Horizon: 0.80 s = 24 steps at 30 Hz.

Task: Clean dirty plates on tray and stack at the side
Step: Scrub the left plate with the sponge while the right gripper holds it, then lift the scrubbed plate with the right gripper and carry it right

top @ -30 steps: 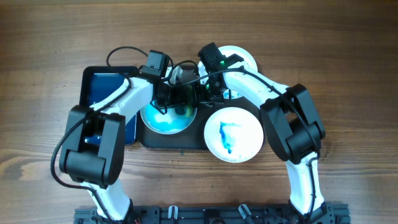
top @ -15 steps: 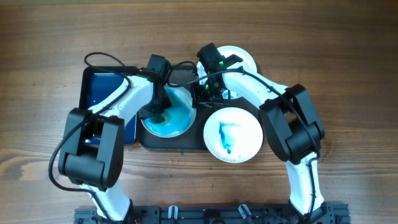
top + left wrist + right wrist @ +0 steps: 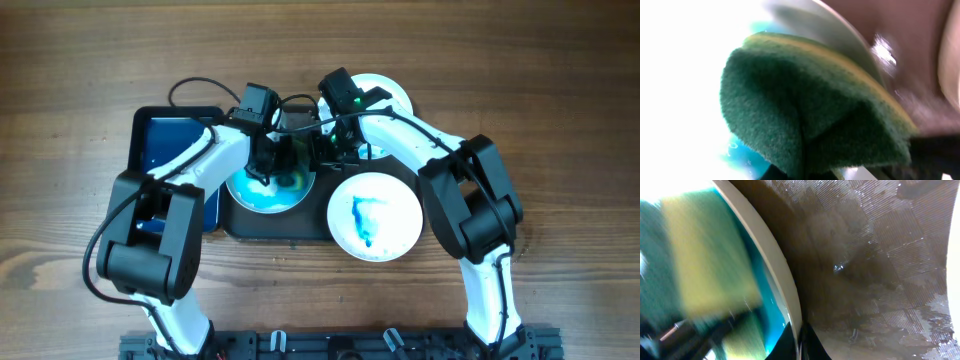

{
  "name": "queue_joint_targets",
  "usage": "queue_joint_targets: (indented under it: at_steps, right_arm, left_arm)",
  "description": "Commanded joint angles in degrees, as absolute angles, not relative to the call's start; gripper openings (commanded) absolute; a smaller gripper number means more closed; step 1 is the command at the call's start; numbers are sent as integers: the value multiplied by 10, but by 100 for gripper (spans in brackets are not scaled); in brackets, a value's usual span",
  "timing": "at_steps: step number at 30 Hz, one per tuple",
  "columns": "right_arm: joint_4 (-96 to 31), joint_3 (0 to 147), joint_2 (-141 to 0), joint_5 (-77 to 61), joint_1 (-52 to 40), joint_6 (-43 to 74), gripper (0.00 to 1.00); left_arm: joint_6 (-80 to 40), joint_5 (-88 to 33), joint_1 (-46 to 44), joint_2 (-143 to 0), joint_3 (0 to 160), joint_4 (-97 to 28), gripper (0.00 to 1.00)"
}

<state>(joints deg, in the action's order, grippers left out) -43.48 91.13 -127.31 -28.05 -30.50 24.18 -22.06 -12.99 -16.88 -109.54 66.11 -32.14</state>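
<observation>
The white plate under the sponge, now in the big dark tray, will be let go by my right gripper on the wooden tabletop (image 3: 477,158) beside the tray's other plates.
The big dark tray (image 3: 300,228) holds a white plate (image 3: 262,198) smeared blue-teal on its left part. My left gripper (image 3: 274,164) is shut on a green and yellow sponge (image 3: 810,105) pressed on that plate's face (image 3: 680,75). My right gripper (image 3: 322,152) is shut on the same plate's right rim (image 3: 777,270), with the tray floor (image 3: 870,255) beside it. A second plate (image 3: 375,215) with a blue smear lies on the tray's right part. A third plate (image 3: 392,92), also smeared blue, lies on the tray's back right part, partly hidden by my right arm.
A smaller black tray with a blue floor (image 3: 165,148) sits to the left of the big tray, under my left arm. Cables loop above the left wrist. The rest is wooden tabletop (image 3: 560,120).
My left gripper swept the sponge down-left across the smeared plate, then back up-right toward its far rim. My right gripper kept its hold on the rim.
</observation>
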Motion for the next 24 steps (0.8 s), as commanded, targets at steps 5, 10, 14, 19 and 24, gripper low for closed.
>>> queue_joint_targets:
  at_steps: [5, 10, 14, 19, 24]
  right_arm:
    - [-435, 907, -1281, -280, -307, 251, 4]
    - [-437, 907, -1281, -269, -307, 252, 4]
    - [-437, 908, -1280, -265, -307, 256, 5]
    - [-471, 922, -1242, -157, -329, 257, 4]
    - [-510, 924, -1147, 62, -385, 258, 4]
  left_arm:
    - [-305, 114, -145, -1096, 741, -448, 4]
    - [-300, 83, -115, -1088, 862, -615, 4]
    - [-243, 2, -59, -1081, 938, -722, 4]
    - [-227, -54, 19, -1067, 941, -735, 4]
    - [-227, -53, 47, -1067, 941, -736, 4]
